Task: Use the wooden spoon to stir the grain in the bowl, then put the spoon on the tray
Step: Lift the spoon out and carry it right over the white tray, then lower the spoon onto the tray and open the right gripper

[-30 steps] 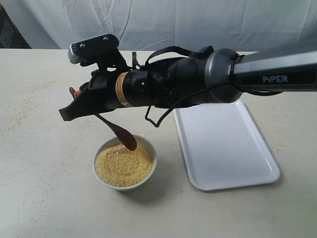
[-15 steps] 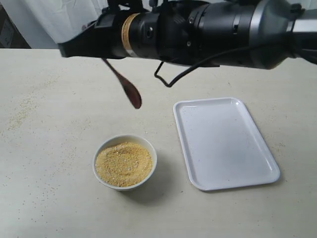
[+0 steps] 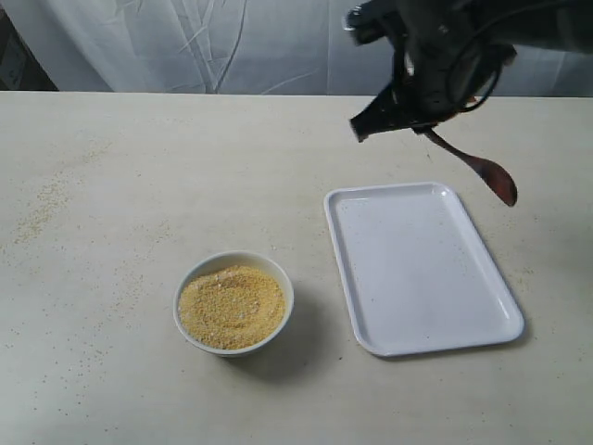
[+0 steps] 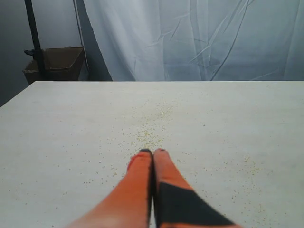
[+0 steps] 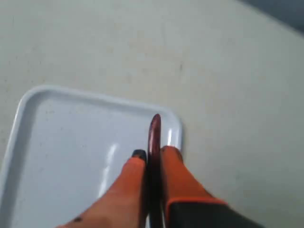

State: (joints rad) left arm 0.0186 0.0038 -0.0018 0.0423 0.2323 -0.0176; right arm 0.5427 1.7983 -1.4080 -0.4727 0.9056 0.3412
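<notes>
Next, I lay the wooden spoon at a slant on the far half of the white tray [image 3: 440,243] [image 5: 121,166] using my right gripper.
The white bowl [image 3: 278,283] of yellow-orange grain [image 3: 232,306] stands on the table at front left, with nothing in it but the grain. The white tray [image 3: 422,269] lies to its right. My right gripper [image 5: 153,153] is shut on the handle of the dark reddish-brown wooden spoon [image 5: 154,130]. In the exterior view the wooden spoon [image 3: 498,181] hangs in the air, head slanting down over the tray's far right corner. In the right wrist view the tray [image 5: 71,142] lies below the fingers. My left gripper [image 4: 153,152] is shut and empty, held well above bare table, out of the exterior view.
Loose grains are scattered on the table at the left [image 3: 42,209] and ahead of the left gripper [image 4: 152,133]. A white curtain [image 3: 232,46] closes off the back. A brown box [image 4: 54,64] on a dark stand sits beyond the table's far corner.
The right arm lifted the spoon out of the bowl, then swung it right to the tray's far right corner. Bowl and tray have not moved.
</notes>
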